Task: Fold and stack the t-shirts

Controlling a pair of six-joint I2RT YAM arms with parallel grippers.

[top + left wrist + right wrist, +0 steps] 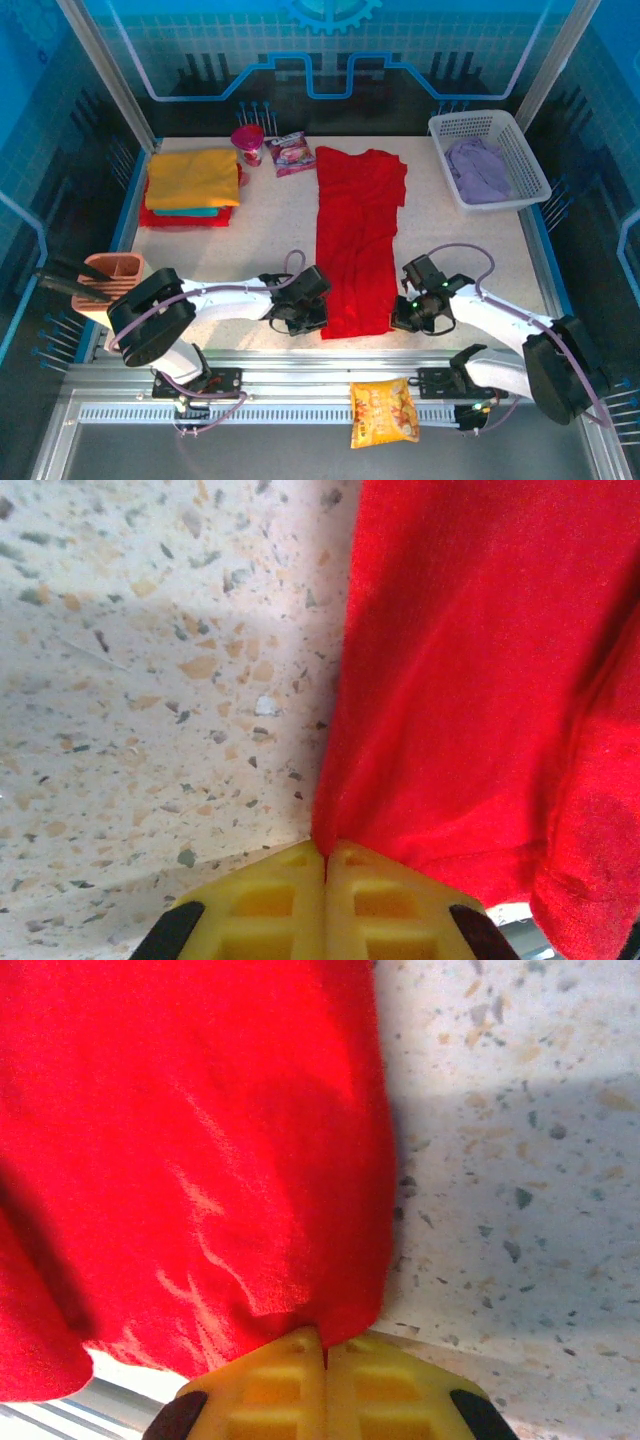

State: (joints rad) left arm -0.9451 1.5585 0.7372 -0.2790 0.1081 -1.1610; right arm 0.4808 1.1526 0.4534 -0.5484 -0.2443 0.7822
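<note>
The red t-shirt's side edge just meets my left gripper's shut fingertips, so next I open them and pinch its near corner (362, 842) deeper before I fold it.
A bright red t-shirt (358, 235) lies folded into a long strip down the middle of the table. My left gripper (318, 318) is shut on its near left corner; the yellow fingertips (326, 865) pinch the red t-shirt (480, 680) at its edge. My right gripper (396, 318) is shut on the near right corner, where its fingertips (325, 1345) clamp the red t-shirt (190, 1140). A folded stack sits at the back left: a mustard yellow t-shirt (192, 177) over a teal t-shirt (188, 211) and another red t-shirt (165, 218). A pale lilac t-shirt (478, 168) lies in the basket.
A white lattice basket (520, 140) stands at the back right. A pink cup (247, 144) and a pink snack packet (291, 152) are at the back. A peach holder (105, 285) sits at the left edge. An orange-yellow snack bag (384, 411) lies on the front rail.
</note>
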